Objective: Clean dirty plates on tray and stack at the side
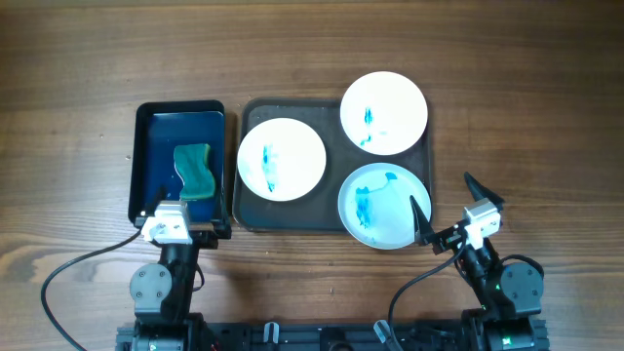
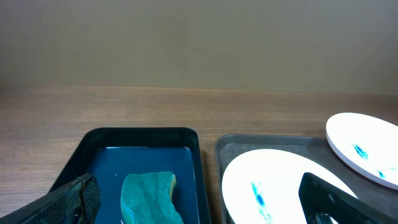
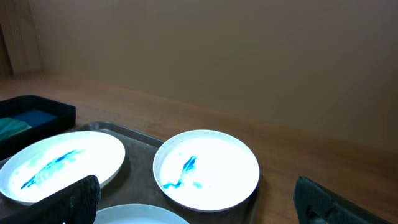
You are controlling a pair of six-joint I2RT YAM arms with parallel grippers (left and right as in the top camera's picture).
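My right gripper is going to close on the rim of the plate [image 1: 324, 154] [image 3: 107, 182] nearest the small black tray, on the side that faces the other two plates.
Three white plates with blue smears lie on the dark grey tray [image 1: 252, 216]: one at left [image 1: 281, 159], one at the back right [image 1: 383, 112], one at the front right [image 1: 383, 205]. My left gripper [image 1: 185, 232] is open and empty at the near end of the small black tray, just before the green sponge [image 1: 194, 170]. My right gripper [image 1: 450, 207] is open and empty just right of the front-right plate. In the left wrist view the sponge [image 2: 149, 198] and the left plate [image 2: 273, 186] lie between my fingers. In the right wrist view the back-right plate [image 3: 206, 168] lies ahead.
A small black tray [image 1: 146, 156] with a blue bottom holds the sponge, left of the grey tray. Bare wooden table [image 1: 526, 117] lies all around. Cables run from both arm bases at the front edge.
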